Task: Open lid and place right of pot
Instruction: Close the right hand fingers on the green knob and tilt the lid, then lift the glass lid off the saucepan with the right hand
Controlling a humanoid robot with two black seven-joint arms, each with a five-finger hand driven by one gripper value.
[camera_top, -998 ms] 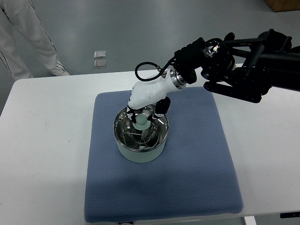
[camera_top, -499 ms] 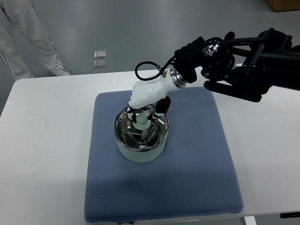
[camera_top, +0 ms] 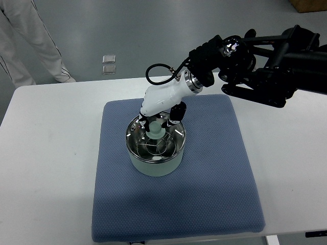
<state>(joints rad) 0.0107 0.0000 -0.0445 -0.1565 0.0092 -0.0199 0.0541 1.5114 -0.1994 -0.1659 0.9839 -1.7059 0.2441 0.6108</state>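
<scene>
The glass lid will go down on the blue mat (camera_top: 212,126) between the pot and the far corner, set there by my right gripper.
A pale green pot (camera_top: 153,166) stands on a blue mat (camera_top: 204,168) at the middle of the white table. Its glass lid (camera_top: 156,142) with a steel rim and a pale green knob (camera_top: 154,129) sits at the pot's top, tipped slightly. My right hand (camera_top: 157,121), white with dark fingers, comes in from the right on a black arm and is shut on the knob from above. The left arm does not show.
The white table (camera_top: 46,153) reaches well beyond the mat on the left and right. A person's legs in white trousers (camera_top: 30,41) stand on the floor at the far left. Two small square plates (camera_top: 109,64) lie on the floor behind the table.
My right hand has risen slightly and drawn the lid with it; the lid looks a little higher and shifted right over the pot.
</scene>
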